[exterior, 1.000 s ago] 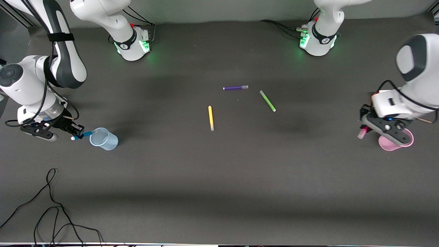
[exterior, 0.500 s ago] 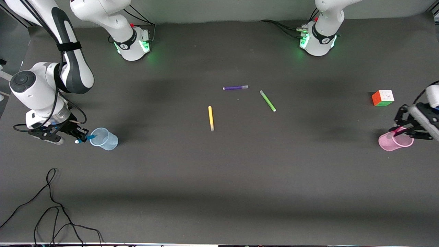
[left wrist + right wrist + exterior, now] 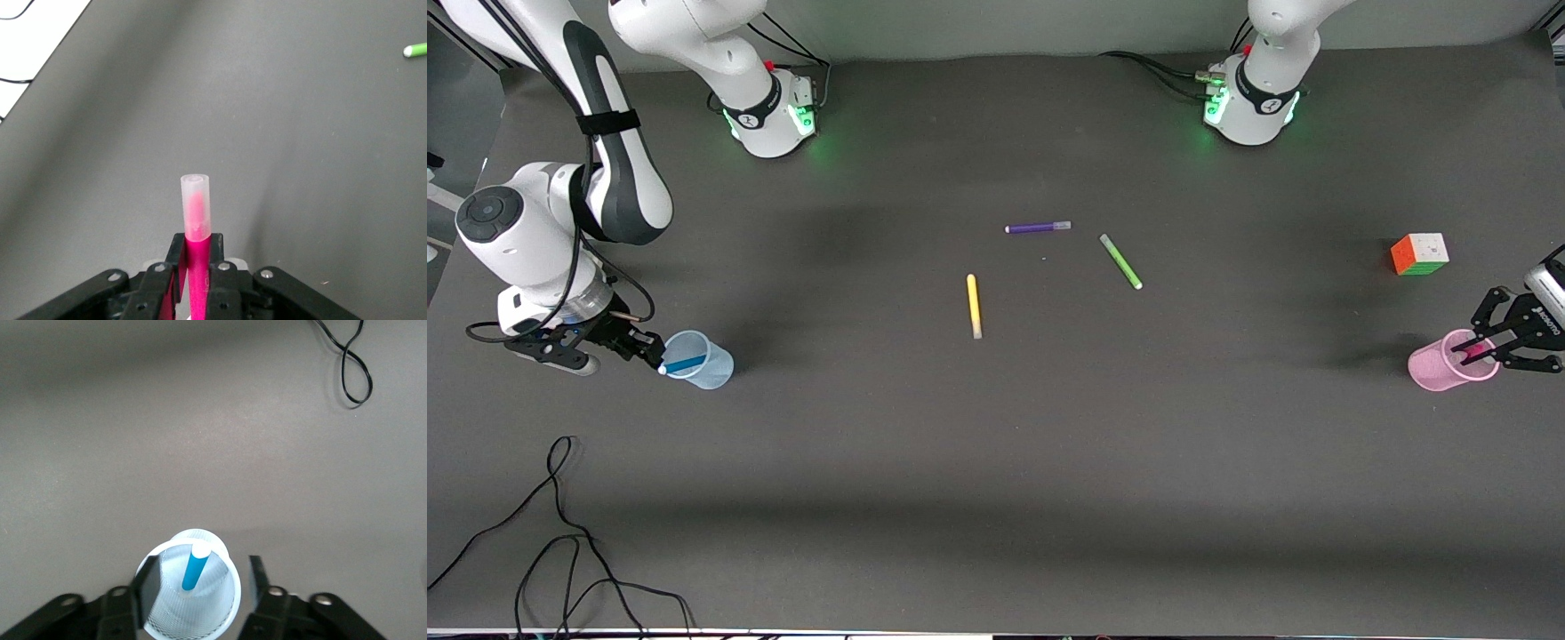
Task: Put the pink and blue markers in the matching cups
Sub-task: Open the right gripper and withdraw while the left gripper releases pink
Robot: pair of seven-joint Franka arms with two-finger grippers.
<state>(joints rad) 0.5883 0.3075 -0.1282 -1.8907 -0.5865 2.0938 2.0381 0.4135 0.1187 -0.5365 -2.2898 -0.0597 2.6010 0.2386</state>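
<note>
My left gripper is to let go of the pink marker inside the pink cup (image 3: 1462, 364), so that it will lean against the inside of the cup.
The blue marker (image 3: 686, 364) leans inside the pale blue cup (image 3: 710, 367), its white tip at the rim. My right gripper (image 3: 646, 345) is open beside this cup. In the right wrist view its fingers (image 3: 150, 585) stand spread on either side of the cup (image 3: 217, 613), with the marker (image 3: 195, 568) free inside it. My left gripper (image 3: 1485, 350) is shut on the pink marker (image 3: 1476, 355) at the mouth of the pink cup (image 3: 1436, 369); the marker's lower end is in the cup. In the left wrist view the marker (image 3: 196, 220) stands between the closed fingers (image 3: 177, 257), pale cap up.
A yellow marker (image 3: 973, 305), a green marker (image 3: 1120, 260) and a purple marker (image 3: 1038, 228) lie mid-table. A colour cube (image 3: 1419, 254) sits farther from the front camera than the pink cup. A black cable (image 3: 560, 533) lies near the front edge at the right arm's end.
My right gripper has let go of the blue marker, which dropped into the blue cup. My left gripper swung toward the table's end and lowered the pink marker into the pink cup, uncovering the cube.
</note>
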